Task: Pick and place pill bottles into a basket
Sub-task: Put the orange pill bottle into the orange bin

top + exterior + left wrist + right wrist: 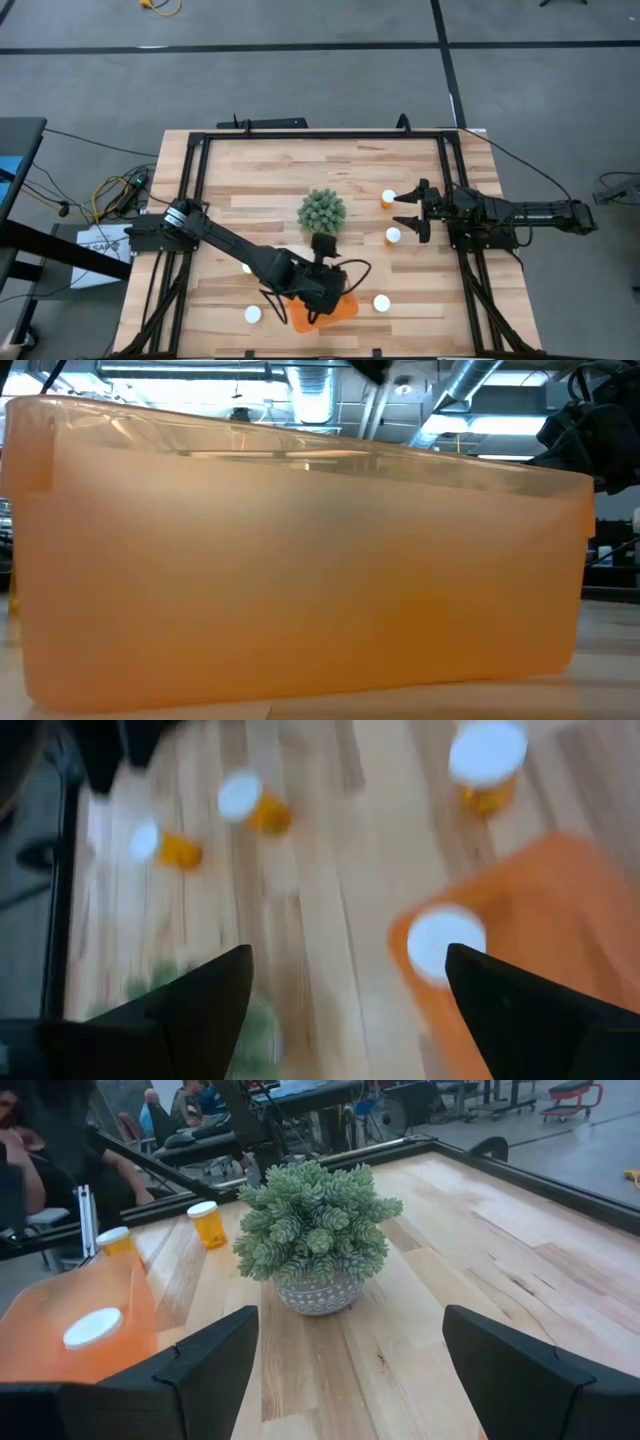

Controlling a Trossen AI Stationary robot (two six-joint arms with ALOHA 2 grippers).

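Observation:
My left gripper closes next on the white cap of the pill bottle (pixel 247 268) beside its own arm, farther from the table's front edge.
The orange basket (pixel 340 312) sits near the table's front edge, and its wall fills the low view (pixel 300 580). One pill bottle, seen by its white cap (pixel 445 942), is inside the basket. My left gripper (pixel 325 292) hangs open above the basket (pixel 560 910), holding nothing. Other pill bottles are on the wood: two by the right gripper (pixel 388 198) (pixel 393 236), one right of the basket (pixel 381 302), and two left of it (pixel 252 314). My right gripper (pixel 408 212) waits open at the right, facing the plant.
A green spiky plant in a small pot (pixel 322 210) stands mid-table, just beyond the left arm (pixel 315 1240). A black frame (pixel 300 134) runs round the table's edges. Bare wood lies at the far left and far middle. People sit beyond the table (pixel 30 1140).

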